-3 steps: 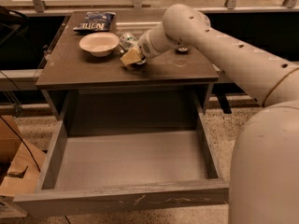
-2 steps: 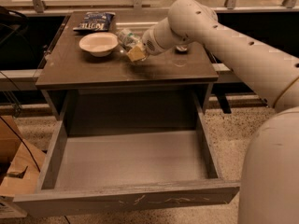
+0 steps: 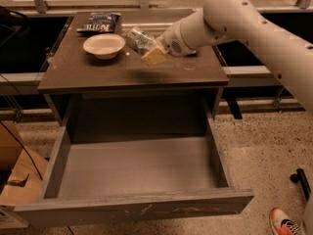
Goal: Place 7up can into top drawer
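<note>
Next, my gripper lets go of the 7up can on the bare grey bottom near the middle (image 3: 138, 149) of the top drawer.
The 7up can (image 3: 136, 38), silver and green, lies tilted in my gripper (image 3: 146, 48), which is shut on it and holds it a little above the brown tabletop (image 3: 88, 72), just right of the white bowl. A yellowish finger pad (image 3: 154, 56) shows under the can. The top drawer (image 3: 137, 168) is pulled fully open below the table towards the camera. Its flat grey bottom is bare and its scratched front panel (image 3: 146, 210) is nearest the camera.
A white bowl (image 3: 103, 45) and a blue chip bag (image 3: 99, 22) sit at the table's back left. A cardboard box (image 3: 17, 177) and a cable lie on the floor at left. A shoe (image 3: 286, 223) and a black caster (image 3: 299, 178) are at right.
My gripper has risen with the can, lifting it off the tabletop and slightly to the right. The drawer, bowl and bag have not moved.
</note>
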`<action>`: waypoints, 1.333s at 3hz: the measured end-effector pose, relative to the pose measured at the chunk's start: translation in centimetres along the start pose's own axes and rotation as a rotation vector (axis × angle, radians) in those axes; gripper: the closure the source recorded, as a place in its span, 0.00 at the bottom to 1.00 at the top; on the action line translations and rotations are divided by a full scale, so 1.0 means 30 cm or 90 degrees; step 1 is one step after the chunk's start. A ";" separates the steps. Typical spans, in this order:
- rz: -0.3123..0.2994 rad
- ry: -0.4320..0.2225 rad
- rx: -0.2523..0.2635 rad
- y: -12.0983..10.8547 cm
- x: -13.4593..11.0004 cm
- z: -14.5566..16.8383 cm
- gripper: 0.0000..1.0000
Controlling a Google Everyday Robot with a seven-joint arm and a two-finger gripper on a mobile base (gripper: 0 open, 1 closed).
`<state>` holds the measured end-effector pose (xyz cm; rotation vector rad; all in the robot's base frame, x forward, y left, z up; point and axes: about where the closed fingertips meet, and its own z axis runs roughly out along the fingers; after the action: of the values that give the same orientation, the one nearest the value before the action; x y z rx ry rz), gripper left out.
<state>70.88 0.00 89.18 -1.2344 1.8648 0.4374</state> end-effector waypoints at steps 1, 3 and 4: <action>-0.071 -0.009 -0.049 0.103 0.024 -0.107 1.00; -0.142 0.076 -0.214 0.346 0.167 -0.186 1.00; -0.121 0.113 -0.307 0.479 0.255 -0.138 1.00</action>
<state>55.15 -0.71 83.37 -1.8042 1.8226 0.7196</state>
